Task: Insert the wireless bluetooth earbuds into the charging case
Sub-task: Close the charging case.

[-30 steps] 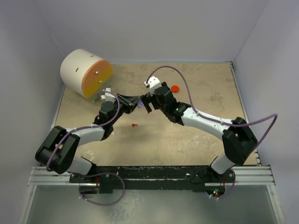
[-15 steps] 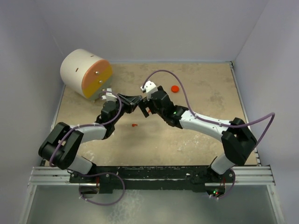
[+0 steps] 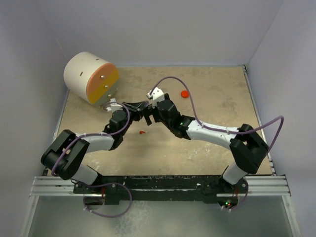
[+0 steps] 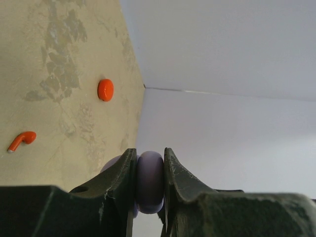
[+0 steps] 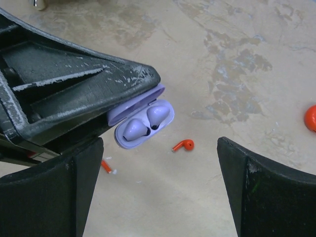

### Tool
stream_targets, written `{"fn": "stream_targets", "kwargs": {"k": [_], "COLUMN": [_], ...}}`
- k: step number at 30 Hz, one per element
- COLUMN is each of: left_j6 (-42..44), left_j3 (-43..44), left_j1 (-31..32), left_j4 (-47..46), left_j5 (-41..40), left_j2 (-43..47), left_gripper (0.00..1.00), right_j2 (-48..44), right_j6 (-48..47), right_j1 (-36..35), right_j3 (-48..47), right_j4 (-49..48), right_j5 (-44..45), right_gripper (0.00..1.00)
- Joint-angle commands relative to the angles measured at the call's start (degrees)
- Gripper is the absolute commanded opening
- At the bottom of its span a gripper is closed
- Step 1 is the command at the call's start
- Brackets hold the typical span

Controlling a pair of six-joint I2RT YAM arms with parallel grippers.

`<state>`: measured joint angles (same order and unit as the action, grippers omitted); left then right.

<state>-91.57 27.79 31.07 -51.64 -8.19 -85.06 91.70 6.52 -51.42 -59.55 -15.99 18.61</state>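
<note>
Next, my left gripper releases the lavender charging case on the table [image 3: 145, 117] just behind the middle red earbud in the table's middle.
My left gripper [image 4: 149, 163] is shut on a lavender charging case [image 4: 149, 181] and holds it above the table. In the right wrist view the case [image 5: 143, 123] is open, with two lavender earbuds [image 5: 132, 129] seated in it. My right gripper [image 5: 158, 192] is open and empty, just to the right of the case. One red earbud [image 5: 183, 145] lies on the table under the case, and a second red piece [image 5: 106, 166] lies beside my left finger. In the top view the grippers meet at mid-table, left [image 3: 144, 105] and right [image 3: 148, 117], above a red earbud [image 3: 142, 132].
A round red case [image 3: 184, 93] lies on the table at the back right; it also shows in the left wrist view [image 4: 105, 90]. A large white cylinder with an orange face [image 3: 91, 77] stands at the back left. Grey walls close in the table on three sides.
My right gripper has moved left, closer to my left gripper and the held case. My left gripper has shifted slightly, still holding the case.
</note>
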Motion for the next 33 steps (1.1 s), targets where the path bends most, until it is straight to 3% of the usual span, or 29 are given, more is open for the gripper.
{"fn": "stream_targets", "kwargs": {"k": [1,11,22,33], "left_j6": [-6.34,-12.18,-17.25,-16.50], "left_j3": [-1.09,-3.99,-5.72,-4.62], "left_j1": [1.53,2.07,2.18,2.11], "left_j4": [-2.92,-2.99,-3.16,6.77], "left_j5": [-6.84,-10.03,-10.13,-12.81], "left_j2": [2.51,3.81,3.74,5.09], "left_gripper": [0.00,0.00,0.00,0.00], "right_j2": [1.77,4.89,5.63,0.93], "right_j6": [3.87,6.60,5.46,7.09], "right_j1": [-1.56,-2.35,-2.33,-2.37], "right_j3": [0.50,0.41,3.49,10.46], "right_j4": [-7.60,-9.40,-21.19,-23.89], "right_j5": [4.31,8.29,14.57,25.54], "right_gripper": [1.00,1.00,1.00,1.00]}}
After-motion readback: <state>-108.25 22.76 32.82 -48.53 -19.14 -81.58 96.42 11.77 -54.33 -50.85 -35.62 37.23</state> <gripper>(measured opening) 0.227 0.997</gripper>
